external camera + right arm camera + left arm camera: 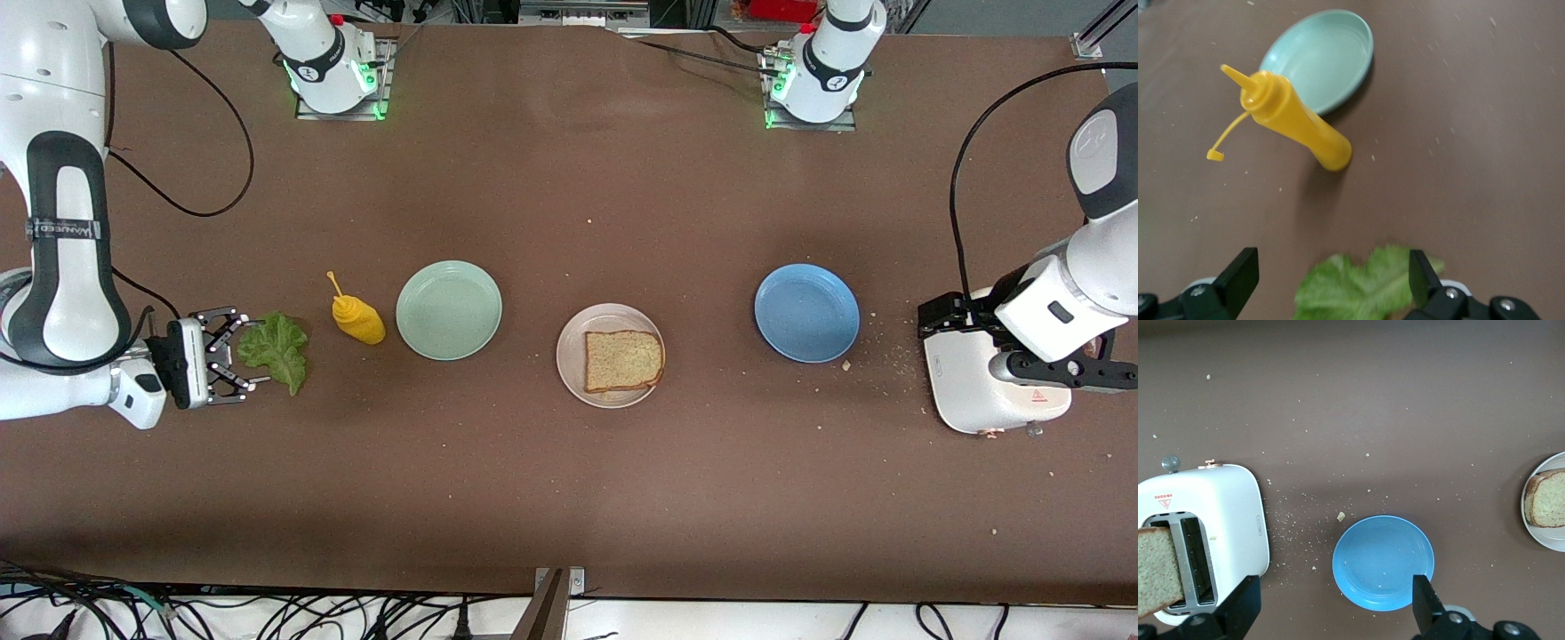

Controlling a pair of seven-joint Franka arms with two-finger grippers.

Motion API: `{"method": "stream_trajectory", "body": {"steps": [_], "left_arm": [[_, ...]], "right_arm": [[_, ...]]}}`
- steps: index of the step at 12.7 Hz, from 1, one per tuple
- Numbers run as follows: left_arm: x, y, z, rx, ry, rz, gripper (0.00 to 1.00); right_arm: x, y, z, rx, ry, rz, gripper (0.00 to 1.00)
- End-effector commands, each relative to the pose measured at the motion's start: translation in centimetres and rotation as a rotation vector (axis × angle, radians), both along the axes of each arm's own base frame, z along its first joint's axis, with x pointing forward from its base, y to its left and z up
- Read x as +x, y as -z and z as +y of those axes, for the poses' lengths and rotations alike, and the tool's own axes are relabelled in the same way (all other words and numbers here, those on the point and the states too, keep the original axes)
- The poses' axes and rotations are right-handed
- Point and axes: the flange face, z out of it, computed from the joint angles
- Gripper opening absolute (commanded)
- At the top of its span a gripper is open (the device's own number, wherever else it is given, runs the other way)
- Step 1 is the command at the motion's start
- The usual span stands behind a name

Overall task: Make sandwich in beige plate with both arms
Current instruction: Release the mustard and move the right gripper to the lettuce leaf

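Observation:
The robot's right gripper should close on the narrow end of the lettuce leaf [288, 373] [1399, 280] and pinch it up off the table.
The beige plate [569, 356] sits mid-table with one brown bread slice [624, 361] lying on it; its edge also shows in the left wrist view [1557, 543]. A ruffled green lettuce leaf [276, 348] lies on the table at the right arm's end. My right gripper [233, 356] is open, still above the leaf, and the leaf [1365, 287] lies below the fingers. My left gripper [944, 314] hangs open over the white toaster [978, 391]. A second bread slice [1157, 570] stands up out of a toaster slot.
A yellow mustard bottle [357, 318] stands beside the lettuce, with a mint-green plate [449, 309] beside that. A blue plate [806, 312] lies between the beige plate and the toaster. Crumbs are scattered round the toaster.

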Motion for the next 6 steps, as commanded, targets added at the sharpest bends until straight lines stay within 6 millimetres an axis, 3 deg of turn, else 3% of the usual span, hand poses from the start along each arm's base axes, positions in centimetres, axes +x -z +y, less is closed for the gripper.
{"method": "stream_trajectory", "body": {"steps": [1, 4, 6], "left_arm": [[0.5, -0.4, 0.8, -0.001, -0.009, -0.013, 1.0], [0.5, -0.4, 0.8, 0.001, -0.009, -0.013, 1.0], [0.5, -0.4, 0.8, -0.001, -0.01, -0.013, 1.0]], "right_arm": [[-0.2, -4.5, -0.1, -0.223, 0.162, 0.002, 1.0], [-0.4, -7.1, 1.4, -0.421, 0.375, -0.005, 1.0], [-1.4, -7.5, 2.7, -0.54, 0.564, 0.025, 1.0]]}}
